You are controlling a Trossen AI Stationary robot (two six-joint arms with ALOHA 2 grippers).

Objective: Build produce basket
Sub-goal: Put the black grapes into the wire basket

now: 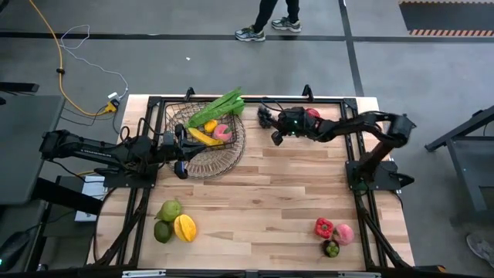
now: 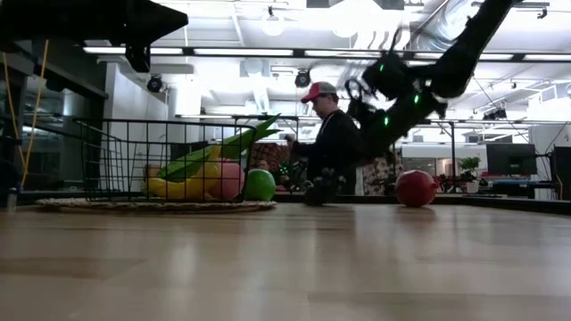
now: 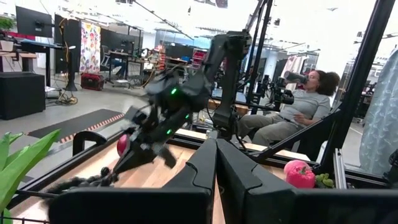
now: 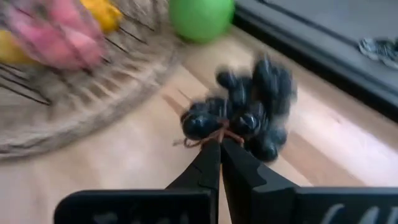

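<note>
The robot's right gripper will set the dark purple grapes down on the bare wood (image 1: pixel 275 164) near the edge of the woven mat.
The dark wire basket (image 1: pixel 204 143) stands at the table's far left on a woven mat. It holds a long green leafy stalk (image 1: pixel 220 108) and yellow and pink pieces (image 2: pixel 201 183). My left gripper (image 1: pixel 181 152) hovers shut over the basket's near-left rim and touches nothing. Just right of the basket, my right gripper (image 4: pixel 219 144) is shut on a bunch of dark purple grapes (image 4: pixel 249 112). A green ball (image 4: pixel 202 18) lies against the basket's far side. A red apple (image 1: pixel 312 114) rests on the table beside my right arm. My right gripper pinches the thin brown stem (image 4: pixel 211 137) at the top of the grape bunch between its two fingertips. It comes slanting down from the table's right. The bunch (image 2: pixel 315 189) hangs below the fingers; whether its lowest grapes still touch the table I cannot tell.
At the near left lie two green fruits and a yellow one (image 1: pixel 174 222). A red pepper (image 1: pixel 323 227), a pink fruit (image 1: pixel 344 233) and a small green piece (image 1: pixel 331 249) lie at the near right. The middle of the table is bare wood. A person (image 2: pixel 332 134) stands beyond the far edge.
</note>
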